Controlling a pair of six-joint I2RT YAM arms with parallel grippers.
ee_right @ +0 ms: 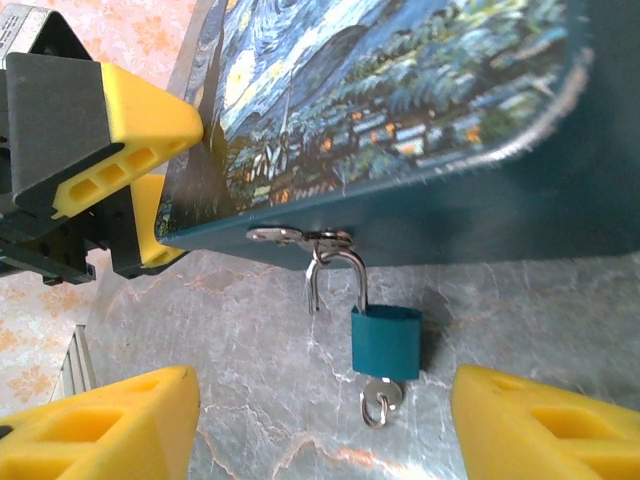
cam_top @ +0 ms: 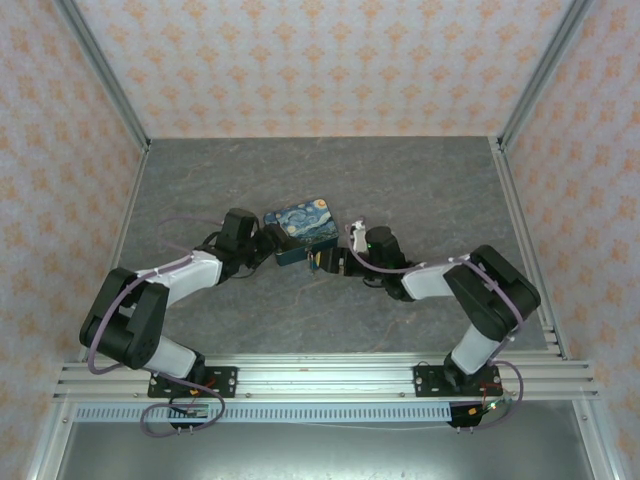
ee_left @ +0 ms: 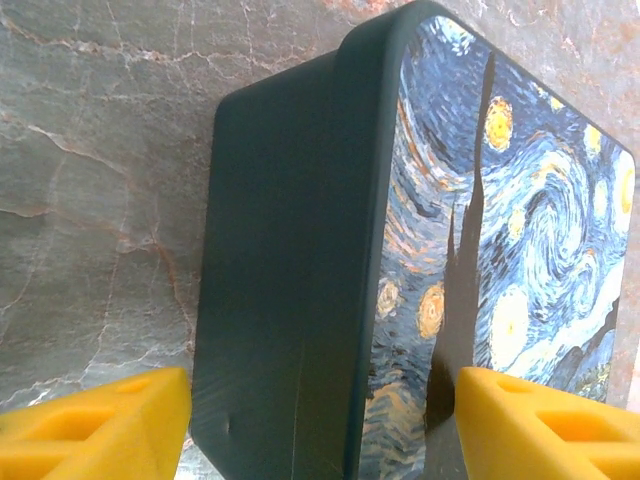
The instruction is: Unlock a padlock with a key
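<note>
The padlock's open shackle is still hooked through the silver hasp. Next, my right gripper grabs the shackle above the teal body [ee_right: 386, 342] and works the shackle out.
The small teal padlock [ee_right: 385, 340] hangs from the silver hasp [ee_right: 300, 237] on the side of the night-sky tin box [ee_right: 400, 90]. Its shackle [ee_right: 340, 270] is sprung open, with one leg free of the body. The key [ee_right: 380, 400], with a small ring, sits in the bottom of the lock. My right gripper [ee_right: 325, 430] is open just short of the key and touches nothing. My left gripper [ee_left: 320, 430] is closed across the box [ee_left: 300, 250], one finger [ee_left: 90, 430] at its dark underside and the other on the painted lid.
The box [cam_top: 300, 228] is held mid-table above the grey marbled surface [cam_top: 320, 170], in my left gripper [cam_top: 268, 243]. Patterned walls enclose the table on three sides. The aluminium rail [cam_top: 320, 378] runs along the near edge.
</note>
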